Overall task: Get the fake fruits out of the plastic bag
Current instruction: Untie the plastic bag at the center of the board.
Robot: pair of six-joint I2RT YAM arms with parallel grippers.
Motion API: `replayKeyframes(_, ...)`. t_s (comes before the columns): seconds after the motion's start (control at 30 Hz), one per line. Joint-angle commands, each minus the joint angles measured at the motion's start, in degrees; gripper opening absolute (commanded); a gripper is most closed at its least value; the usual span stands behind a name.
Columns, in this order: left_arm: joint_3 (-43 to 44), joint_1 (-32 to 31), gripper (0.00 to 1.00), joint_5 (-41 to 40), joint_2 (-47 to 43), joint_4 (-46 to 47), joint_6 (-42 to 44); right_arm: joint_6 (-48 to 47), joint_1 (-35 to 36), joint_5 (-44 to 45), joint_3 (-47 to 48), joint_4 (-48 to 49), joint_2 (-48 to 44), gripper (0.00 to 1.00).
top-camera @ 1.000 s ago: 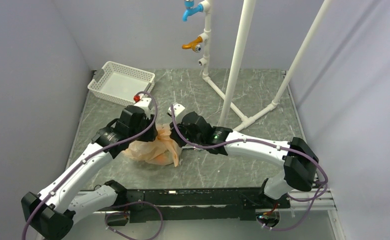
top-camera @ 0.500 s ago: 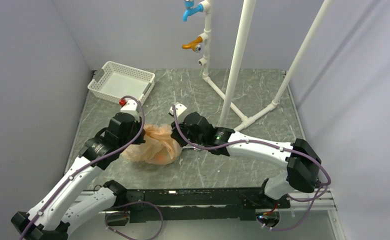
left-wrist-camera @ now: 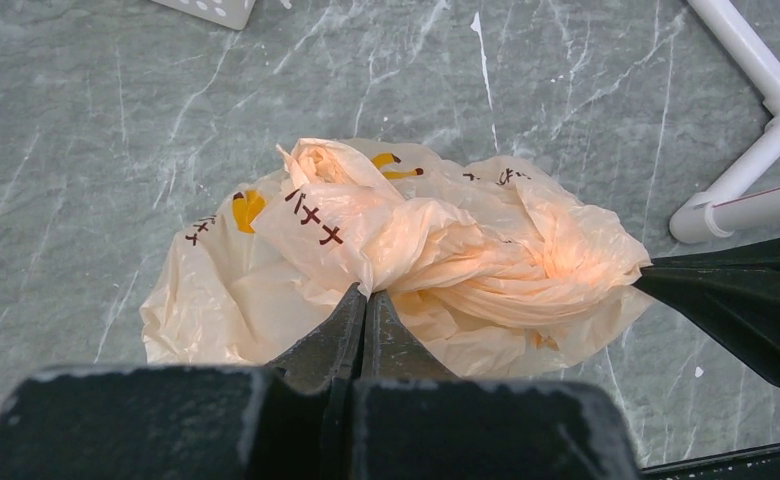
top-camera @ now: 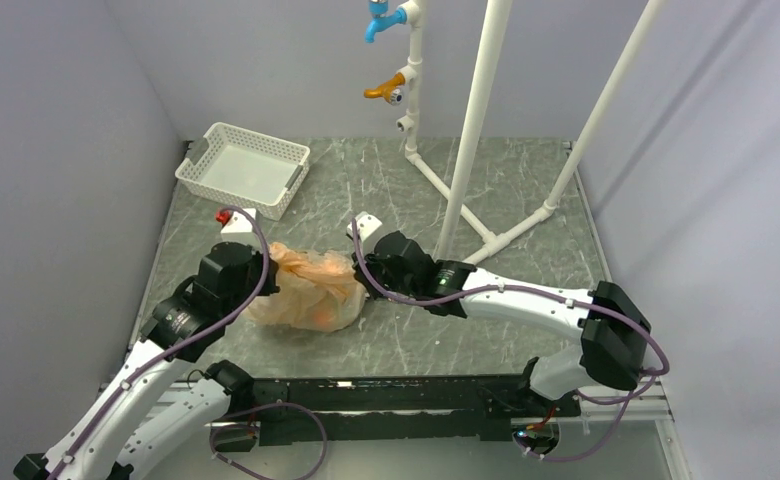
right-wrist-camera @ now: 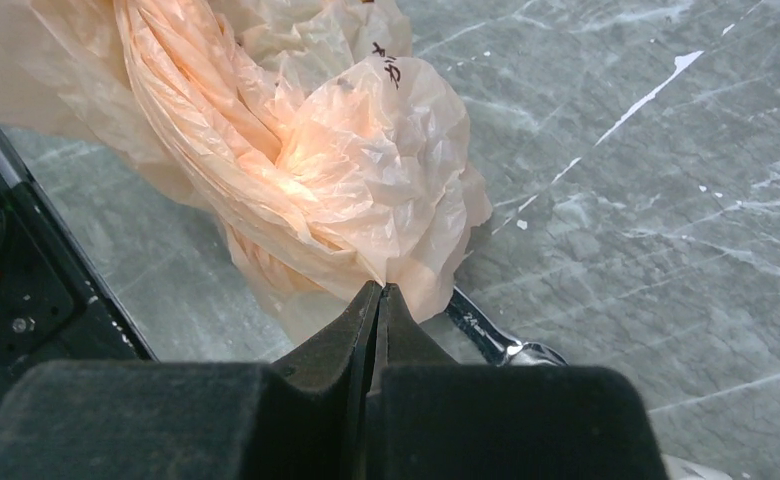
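My right gripper should take the folds (left-wrist-camera: pixel 411 235) beside my left gripper and pull, as it pinches the plastic bag's edge while the top stays bunched shut.
The plastic bag (top-camera: pixel 306 290) is a crinkled pale orange-peach bundle lying on the table between my two arms. It also shows in the left wrist view (left-wrist-camera: pixel 416 240) and in the right wrist view (right-wrist-camera: pixel 326 170). My left gripper (left-wrist-camera: pixel 365 296) is shut on a fold of the bag at its left side (top-camera: pixel 266 270). My right gripper (right-wrist-camera: pixel 379 290) is shut on the bag's edge at its right side (top-camera: pixel 364 285). The fake fruits are hidden inside the bag; only an orange glow shows through the film (top-camera: pixel 318 317).
A metal wrench (right-wrist-camera: pixel 491 335) lies on the table just beyond my right fingertips, partly under the bag. A white mesh basket (top-camera: pixel 243 168) stands at the back left. White pipes (top-camera: pixel 471 110) with blue and orange taps rise at the back right.
My left arm has pulled back and to the left with the bag's fold in its gripper, stretching the bag wider. My right gripper has stayed nearly in place.
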Motion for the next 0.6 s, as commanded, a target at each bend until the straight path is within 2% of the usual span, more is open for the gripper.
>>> replayKeyframes(0.0,-1.60,0.25,0.00,0.42,-1.80,3.60,0.23,-3.99,-0.06,0.78,-1.66,-1.86,-2.97,0.00)
replayKeyframes(0.07,-1.99,0.26,0.00,1.73,-1.99,4.09,0.32,-4.59,-0.08,-0.58,-0.78,-2.20,-3.42,0.16)
replayKeyframes(0.17,-2.28,0.30,0.00,3.37,-1.99,4.89,0.39,-5.19,0.01,-3.26,2.00,-2.56,-3.51,0.49)
replayKeyframes(0.23,-2.22,0.28,0.00,4.71,-2.00,5.44,0.57,-6.18,0.45,-3.67,4.43,-2.57,-3.15,0.62)
replayKeyframes(0.37,-1.95,0.26,0.00,6.20,-1.59,5.60,0.54,-9.35,1.95,-3.60,10.11,-2.48,-0.92,0.71)
replayKeyframes(0.57,-2.09,0.26,0.00,6.68,-2.10,5.01,0.11,-10.61,2.29,-5.92,17.25,-3.06,4.81,0.70)
